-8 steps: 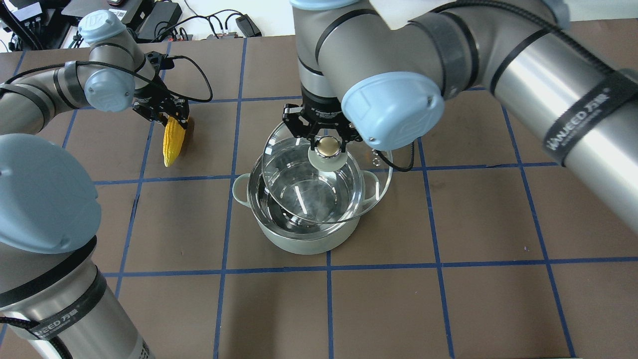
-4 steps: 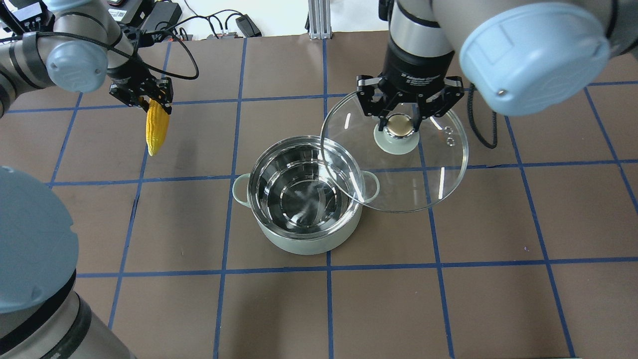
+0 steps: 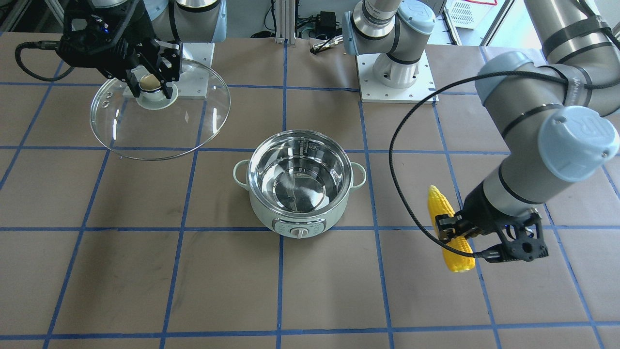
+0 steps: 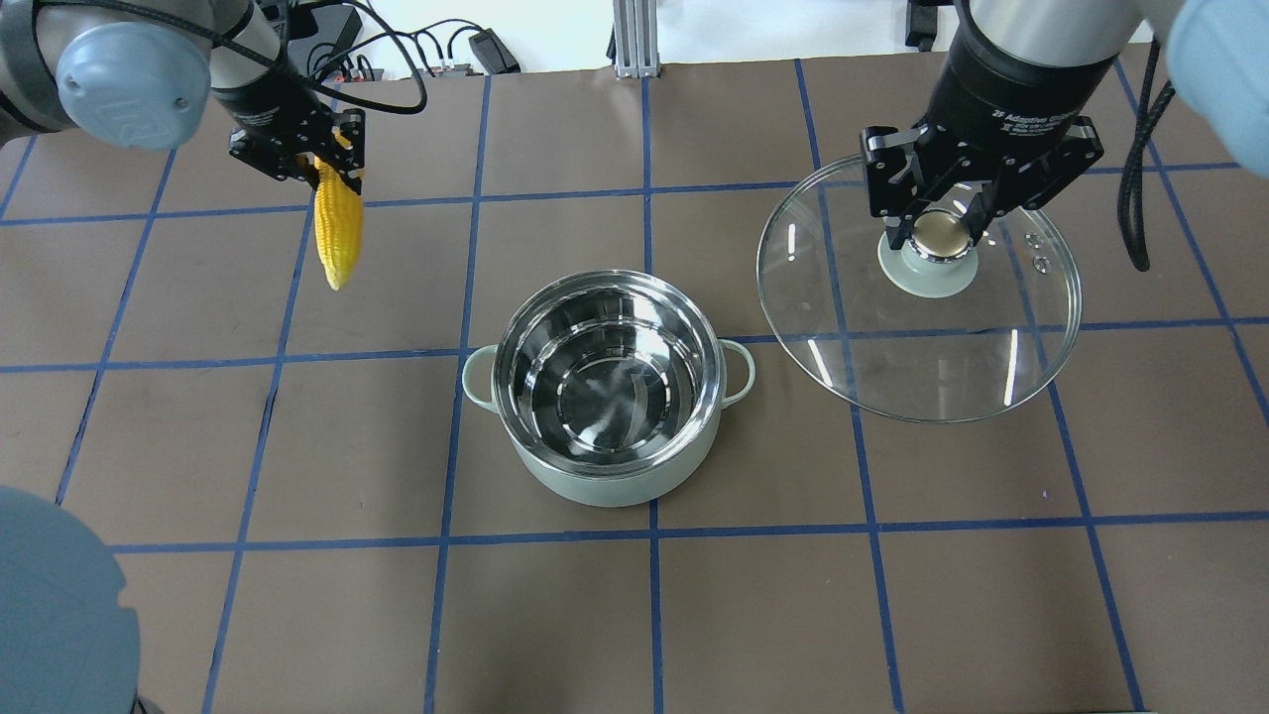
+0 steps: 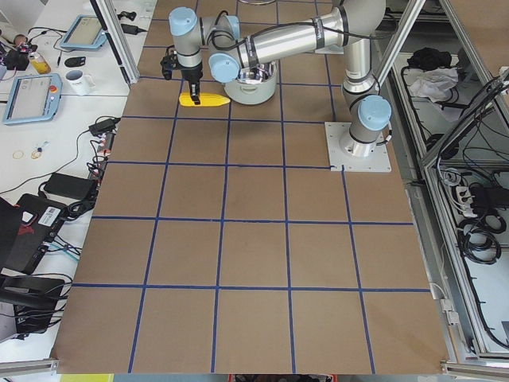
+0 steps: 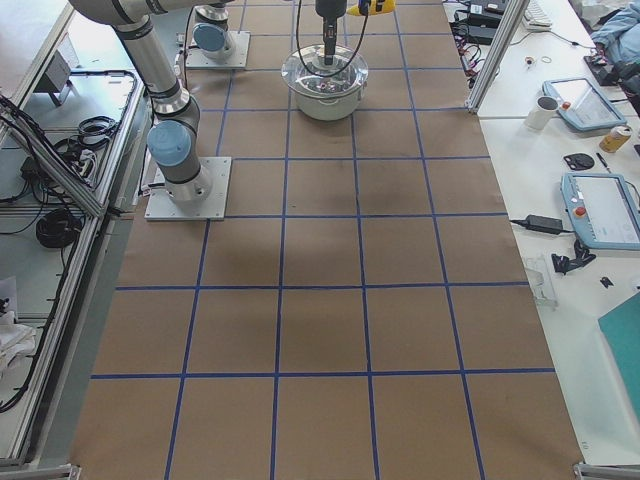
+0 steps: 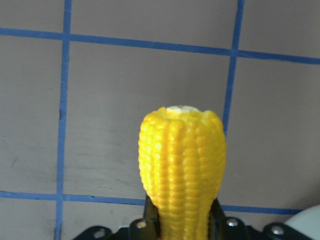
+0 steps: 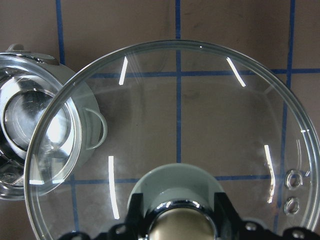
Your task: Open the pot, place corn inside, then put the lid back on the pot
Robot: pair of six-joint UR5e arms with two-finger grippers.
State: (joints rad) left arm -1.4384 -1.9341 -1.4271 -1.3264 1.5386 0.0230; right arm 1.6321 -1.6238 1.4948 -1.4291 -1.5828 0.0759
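The robot's left gripper will release the yellow corn on the mint-green pot's steel bottom [image 3: 300, 185], with its length pointing toward the knob panel.
The mint-green pot [image 4: 595, 486] stands open at the table's middle, its steel inside empty; its knob panel faces the front view [image 3: 298, 228]. My left gripper [image 4: 332, 169] is shut on the blunt end of the yellow corn [image 4: 337, 238], which is held roughly level above the table, left of and beyond the pot. The corn also shows in the front view [image 3: 441, 203] and the left wrist view [image 7: 182, 165]. My right gripper [image 4: 942, 233] is shut on the knob of the glass lid [image 4: 922, 367] and holds it in the air to the pot's right, clear of the rim [image 8: 200, 115].
Brown table with a blue tape grid. Cables and power bricks [image 4: 327, 40] lie beyond the far edge, beside an aluminium post [image 4: 625, 35]. The arm base plates [image 3: 397, 92] sit on the robot's side.
My right gripper has carried the lid off the pot and out to the right. My left gripper has lifted the corn off the table, higher and farther back.
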